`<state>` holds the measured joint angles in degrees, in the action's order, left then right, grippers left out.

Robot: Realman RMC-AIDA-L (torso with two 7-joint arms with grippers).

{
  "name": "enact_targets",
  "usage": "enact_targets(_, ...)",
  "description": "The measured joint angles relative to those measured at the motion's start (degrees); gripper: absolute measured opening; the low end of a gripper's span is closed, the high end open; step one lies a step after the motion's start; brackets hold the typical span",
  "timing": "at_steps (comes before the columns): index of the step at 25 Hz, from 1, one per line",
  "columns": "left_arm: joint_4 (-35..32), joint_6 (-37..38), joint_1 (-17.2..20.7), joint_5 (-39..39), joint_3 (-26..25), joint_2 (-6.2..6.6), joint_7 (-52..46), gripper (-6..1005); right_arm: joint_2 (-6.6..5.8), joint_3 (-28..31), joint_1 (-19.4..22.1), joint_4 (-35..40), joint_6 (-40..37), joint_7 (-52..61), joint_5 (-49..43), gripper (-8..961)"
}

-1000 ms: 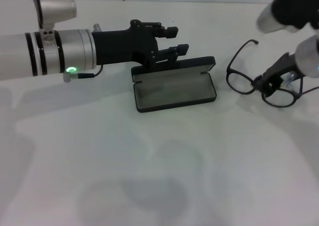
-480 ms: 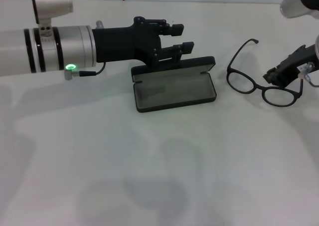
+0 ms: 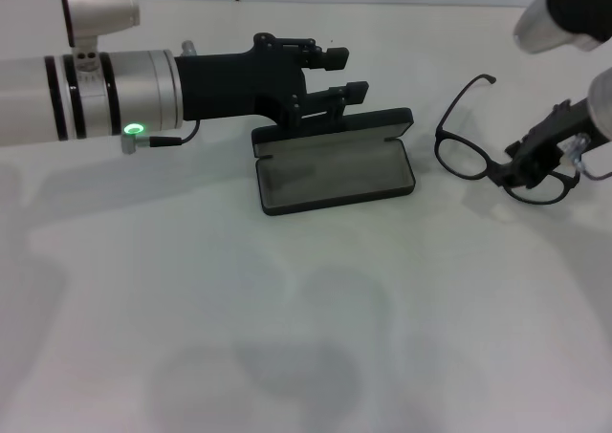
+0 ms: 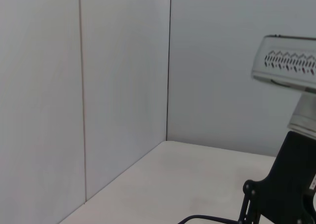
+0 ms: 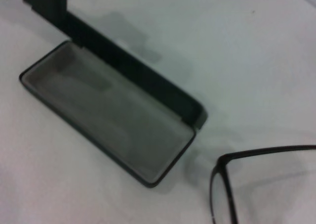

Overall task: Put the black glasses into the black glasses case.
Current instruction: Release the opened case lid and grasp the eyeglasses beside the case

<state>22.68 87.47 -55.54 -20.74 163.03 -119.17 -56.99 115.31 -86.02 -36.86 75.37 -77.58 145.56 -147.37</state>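
Note:
The glasses' temple arm is sticking out open, so the robot's right gripper will grip the bridge (image 3: 493,171) and bring the glasses to the left gripper to be folded before they go to the case.
The black glasses case (image 3: 335,177) lies open mid-table, its grey lining up and its lid standing behind. It also shows in the right wrist view (image 5: 113,120). My left gripper (image 3: 342,75) reaches in from the left, open, with its lower finger (image 3: 346,93) just above the lid's top edge. The black glasses (image 3: 457,156) lie unfolded on the table to the right of the case. My right gripper (image 3: 532,162) is down at their bridge and right lens. One temple arm shows in the right wrist view (image 5: 256,152).
The white table (image 3: 287,337) stretches bare in front of the case. A pale wall (image 4: 118,85) stands behind the table. The right arm's silver link (image 4: 289,63) shows in the left wrist view.
My right gripper rose and shifted slightly at the bridge of the glasses, and opened a little. The glasses, case and left arm have stayed put.

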Motion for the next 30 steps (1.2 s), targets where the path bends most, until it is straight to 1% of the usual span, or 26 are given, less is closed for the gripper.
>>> enact_targets(4,0.0,-0.1,0.0,0.1,0.0,-0.06,0.5,481,0.04,-1.9,-0.8,-2.1,1.8,0.0,-0.8,358)
enact_targets(9,0.0,-0.2,0.1,0.1,0.0,-0.1,1.1,481,0.07,-2.7,-2.5,-6.0,5.0,0.0,-1.6,349)
enact_targets(12,0.0,-0.2,0.2,0.1,0.0,-0.1,1.2,481,0.09,-3.5,-3.9,-8.4,6.4,0.0,-1.6,319)
enact_targets(15,0.0,-0.6,0.4,0.1,0.0,-0.1,1.2,481,0.09,-4.6,-4.8,-9.8,7.0,0.0,-1.7,290)
enact_targets(20,0.0,-1.6,0.4,0.1,0.0,-0.14,1.2,481,0.41,-5.6,-6.3,-12.1,7.2,0.0,-2.5,288)
enact_targets(30,0.0,-1.7,0.4,0.1,0.0,-0.18,1.7,480,0.48,-5.6,-7.2,-14.2,8.0,0.0,-2.9,283)
